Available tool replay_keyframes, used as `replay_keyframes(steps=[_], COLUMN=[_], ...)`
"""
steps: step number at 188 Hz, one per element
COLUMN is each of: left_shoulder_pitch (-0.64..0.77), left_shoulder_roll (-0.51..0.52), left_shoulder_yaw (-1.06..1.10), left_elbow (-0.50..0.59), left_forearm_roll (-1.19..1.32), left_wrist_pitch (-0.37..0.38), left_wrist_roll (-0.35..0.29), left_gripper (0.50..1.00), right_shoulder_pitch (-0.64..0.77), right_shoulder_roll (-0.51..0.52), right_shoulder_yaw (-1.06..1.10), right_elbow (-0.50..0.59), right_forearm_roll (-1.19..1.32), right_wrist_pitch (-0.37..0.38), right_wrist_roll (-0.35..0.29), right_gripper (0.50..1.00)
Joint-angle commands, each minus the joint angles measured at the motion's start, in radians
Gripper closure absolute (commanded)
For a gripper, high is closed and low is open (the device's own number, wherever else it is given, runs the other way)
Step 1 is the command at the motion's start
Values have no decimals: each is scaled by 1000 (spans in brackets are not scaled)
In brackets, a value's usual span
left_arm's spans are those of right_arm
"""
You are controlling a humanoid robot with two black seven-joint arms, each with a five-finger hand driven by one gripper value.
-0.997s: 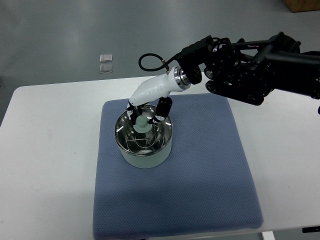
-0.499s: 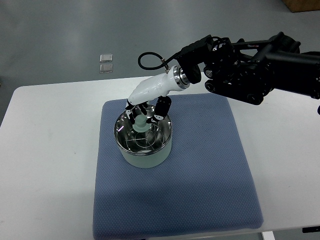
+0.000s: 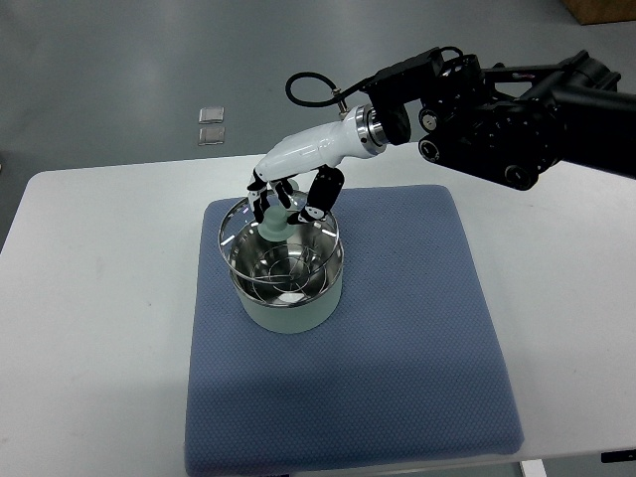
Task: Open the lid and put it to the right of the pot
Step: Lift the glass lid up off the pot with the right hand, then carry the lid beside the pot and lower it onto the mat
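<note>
Next, I set the glass lid down with my right gripper on the bare blue mat (image 3: 390,260), next to the pale green pot.
A pale green pot (image 3: 287,310) with a shiny steel inside stands on the blue mat (image 3: 397,378), left of its middle. Its glass lid (image 3: 238,223), with a steel rim and a pale green knob (image 3: 274,224), hangs just above the pot's mouth. My right hand (image 3: 288,204), white with black fingers, comes in from the upper right and is shut on the knob. The left arm does not show.
The blue mat lies on a white table (image 3: 99,328). The mat to the right of the pot is bare. Two small clear packets (image 3: 211,124) lie on the grey floor beyond the table's far edge.
My right hand has risen with the knob in its fingers. The lid has come up off the pot and now hangs above its mouth, shifted a little up and left.
</note>
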State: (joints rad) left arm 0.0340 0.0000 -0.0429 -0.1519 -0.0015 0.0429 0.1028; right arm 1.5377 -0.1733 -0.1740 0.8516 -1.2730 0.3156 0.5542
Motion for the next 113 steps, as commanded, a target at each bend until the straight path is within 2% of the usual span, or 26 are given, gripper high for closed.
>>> replay_keyframes(steps=[1, 89, 113], left_shoulder_pitch=[0, 1, 1], left_shoulder_roll=[0, 0, 0], left_shoulder_yaw=[0, 0, 0], left_elbow=[0, 0, 0], left_forearm_roll=[0, 0, 0], left_wrist_pitch=[0, 0, -1], left_wrist_roll=[0, 0, 0], left_gripper=[500, 500, 500], right_shoulder_pitch=[9, -30, -85], right_shoulder_roll=[-35, -180, -226], right_shoulder_yaw=[2, 10, 17], right_elbow=[1, 1, 1], right_forearm_roll=[20, 20, 21], right_wrist_pitch=[13, 17, 16], right_wrist_roll=[1, 21, 21], right_gripper=[983, 981, 981])
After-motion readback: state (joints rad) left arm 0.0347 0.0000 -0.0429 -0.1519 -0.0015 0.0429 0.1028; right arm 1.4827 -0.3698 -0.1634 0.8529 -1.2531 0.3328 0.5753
